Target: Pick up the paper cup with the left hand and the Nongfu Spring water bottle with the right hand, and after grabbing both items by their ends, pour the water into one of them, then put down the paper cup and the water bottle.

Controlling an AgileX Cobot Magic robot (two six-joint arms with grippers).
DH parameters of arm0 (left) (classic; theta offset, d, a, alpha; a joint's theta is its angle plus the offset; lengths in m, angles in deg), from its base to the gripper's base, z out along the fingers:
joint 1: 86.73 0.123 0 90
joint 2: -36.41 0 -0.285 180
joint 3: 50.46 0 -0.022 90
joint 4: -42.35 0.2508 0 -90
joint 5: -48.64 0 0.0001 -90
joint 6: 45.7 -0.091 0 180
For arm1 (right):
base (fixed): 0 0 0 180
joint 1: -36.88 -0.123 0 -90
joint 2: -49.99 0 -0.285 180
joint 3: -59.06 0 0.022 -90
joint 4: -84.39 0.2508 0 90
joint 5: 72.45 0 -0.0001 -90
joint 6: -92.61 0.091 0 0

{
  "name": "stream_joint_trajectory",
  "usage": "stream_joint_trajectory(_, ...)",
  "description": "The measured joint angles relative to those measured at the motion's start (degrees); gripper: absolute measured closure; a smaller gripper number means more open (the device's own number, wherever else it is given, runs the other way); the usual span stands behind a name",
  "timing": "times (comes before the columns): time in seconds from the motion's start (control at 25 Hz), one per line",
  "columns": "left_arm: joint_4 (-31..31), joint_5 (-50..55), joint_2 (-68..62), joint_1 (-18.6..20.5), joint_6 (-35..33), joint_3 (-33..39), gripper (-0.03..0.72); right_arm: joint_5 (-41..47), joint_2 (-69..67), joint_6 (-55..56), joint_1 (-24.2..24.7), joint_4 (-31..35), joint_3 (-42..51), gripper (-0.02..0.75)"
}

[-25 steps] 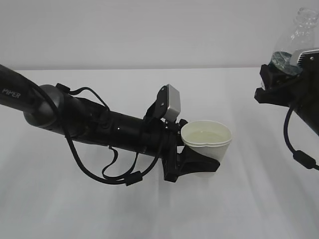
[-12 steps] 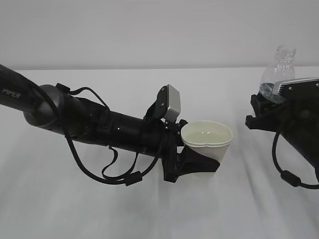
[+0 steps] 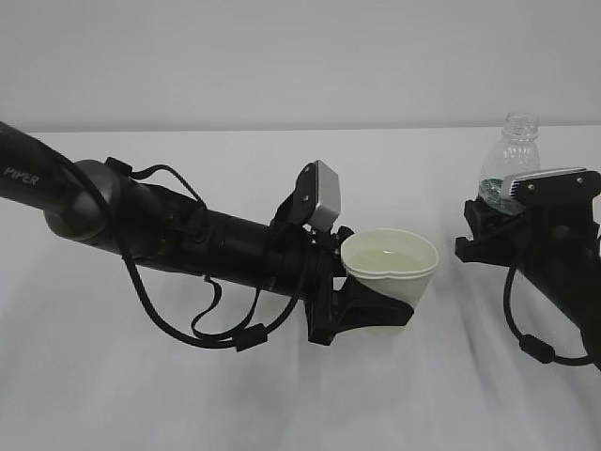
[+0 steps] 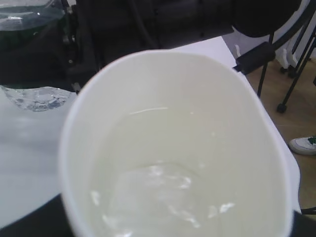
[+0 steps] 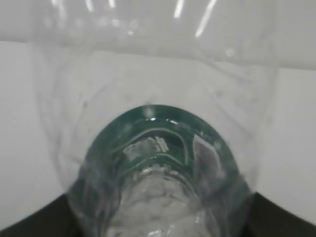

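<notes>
My right gripper sets the green-labelled water bottle down next on the white table (image 3: 471,244) close beside the paper cup. The bottle is still held above the table, upright and capless.
The white paper cup (image 3: 390,271) hangs above the table at the centre, held upright low on its body with my left gripper (image 3: 376,308) shut on it. In the left wrist view the paper cup (image 4: 173,98) fills the frame, and clear water (image 4: 158,187) lies in its cream bottom. At the right, the Nongfu Spring water bottle (image 3: 514,160) stands upright and capless. My right gripper (image 3: 496,230) is shut on its lower part, which the black fingers hide. The right wrist view looks up along the bottle (image 5: 158,74) past its green label (image 5: 155,131).
A white table (image 3: 235,404) spreads under both arms, with a pale wall behind. The left arm's looped black cables (image 3: 202,324) hang below it. Black stand legs (image 4: 291,69) and a shoe (image 4: 303,144) show on the floor beyond the table edge.
The right gripper has come down and slightly left with the bottle, which went from tilted to upright. The left arm and the cup have stayed in place.
</notes>
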State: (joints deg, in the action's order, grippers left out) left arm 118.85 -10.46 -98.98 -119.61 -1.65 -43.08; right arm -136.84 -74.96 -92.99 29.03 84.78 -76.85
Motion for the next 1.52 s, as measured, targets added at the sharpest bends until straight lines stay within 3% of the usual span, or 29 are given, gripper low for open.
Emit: stream_joint_trajectory(1.52,-0.45,0.34,0.0,0.0,0.0,0.0,0.258,0.0,-8.43,1.69,0.0,-1.51,-7.14,0.358)
